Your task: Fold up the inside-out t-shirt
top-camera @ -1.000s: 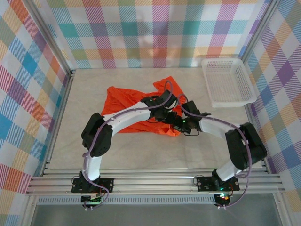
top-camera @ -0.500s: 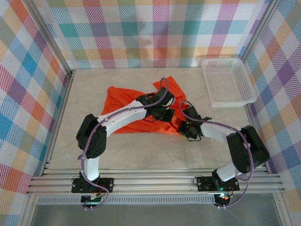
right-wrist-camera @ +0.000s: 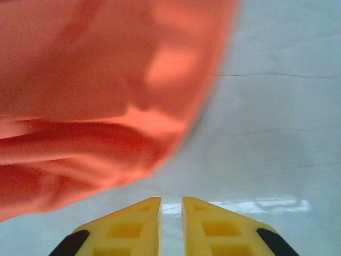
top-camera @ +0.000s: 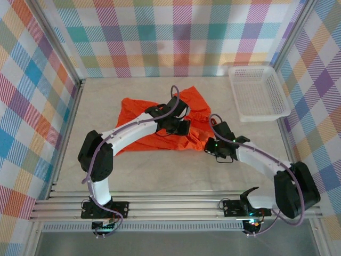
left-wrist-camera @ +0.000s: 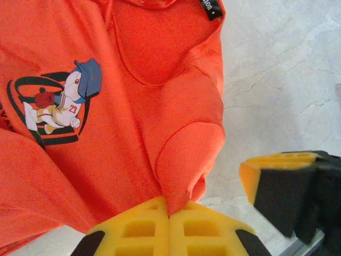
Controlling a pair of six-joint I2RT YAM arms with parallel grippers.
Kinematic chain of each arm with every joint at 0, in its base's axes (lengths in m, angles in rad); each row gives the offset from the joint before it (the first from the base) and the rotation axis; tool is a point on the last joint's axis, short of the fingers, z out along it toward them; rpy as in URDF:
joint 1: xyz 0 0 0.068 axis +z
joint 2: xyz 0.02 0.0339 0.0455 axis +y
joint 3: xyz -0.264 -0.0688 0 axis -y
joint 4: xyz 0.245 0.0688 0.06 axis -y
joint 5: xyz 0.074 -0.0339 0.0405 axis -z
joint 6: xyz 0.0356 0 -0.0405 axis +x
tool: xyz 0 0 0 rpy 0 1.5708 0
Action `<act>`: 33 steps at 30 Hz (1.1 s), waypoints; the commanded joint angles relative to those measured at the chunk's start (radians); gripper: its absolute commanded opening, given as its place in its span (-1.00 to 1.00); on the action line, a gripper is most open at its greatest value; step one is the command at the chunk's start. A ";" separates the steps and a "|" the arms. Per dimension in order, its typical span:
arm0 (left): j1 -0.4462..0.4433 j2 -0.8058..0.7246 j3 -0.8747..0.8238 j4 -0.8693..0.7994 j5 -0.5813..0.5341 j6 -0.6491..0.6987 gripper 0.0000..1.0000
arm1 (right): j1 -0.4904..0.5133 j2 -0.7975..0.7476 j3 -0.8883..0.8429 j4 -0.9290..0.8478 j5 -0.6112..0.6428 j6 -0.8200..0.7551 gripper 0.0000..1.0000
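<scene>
The fingers of my right gripper stand off the t-shirt's near edge, so next I open that gripper and reach in to take the fabric [top-camera: 195, 138] beside my left gripper.
The right-side-out t-shirt [top-camera: 139, 124], bright orange-red, lies crumpled in the middle of the table. The left wrist view shows the t-shirt [left-wrist-camera: 106, 133] with a cartoon chest print [left-wrist-camera: 56, 101] and a dark neck label [left-wrist-camera: 212, 8]. My left gripper [top-camera: 181, 127] is over the shirt's right part, and the left gripper [left-wrist-camera: 169, 207] is shut on a pinched fold of the fabric. My right gripper [top-camera: 212, 145] hovers just off the shirt's near-right edge. The jaws of the right gripper [right-wrist-camera: 170, 202] stand slightly apart with nothing between them, and the t-shirt [right-wrist-camera: 96, 96] is blurred ahead-left.
A white mesh basket [top-camera: 258, 93] stands at the back right corner. Plaid walls close in the table [top-camera: 160, 170] on three sides. One finger of the right gripper [left-wrist-camera: 279, 186] shows close to the left one. Bare tabletop lies in front of the shirt.
The right gripper let go of the shirt, parted its jaws a little and drew back to the right. The left gripper, still shut on fabric, moved toward the back left.
</scene>
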 commanded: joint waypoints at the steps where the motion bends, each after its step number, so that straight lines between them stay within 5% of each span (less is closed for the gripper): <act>1: -0.003 0.007 -0.019 0.025 0.023 -0.025 -1.00 | 0.022 -0.022 0.014 0.140 -0.124 0.061 -0.65; 13: -0.003 0.010 -0.003 0.017 0.028 -0.044 -1.00 | 0.048 0.254 0.050 0.585 -0.168 0.274 -0.81; 19: -0.002 0.007 0.019 0.010 0.042 -0.065 -1.00 | 0.065 0.370 0.054 0.632 0.001 0.327 0.20; 21: -0.002 -0.001 0.026 0.007 0.048 -0.073 -1.00 | 0.066 0.376 0.070 0.561 0.066 0.345 0.39; 24: 0.000 -0.022 0.030 0.010 0.049 -0.078 -1.00 | 0.065 0.374 0.089 0.431 0.170 0.393 0.58; 33: 0.034 -0.079 0.004 -0.009 0.036 -0.068 -1.00 | 0.049 0.219 0.013 0.197 0.325 0.419 0.61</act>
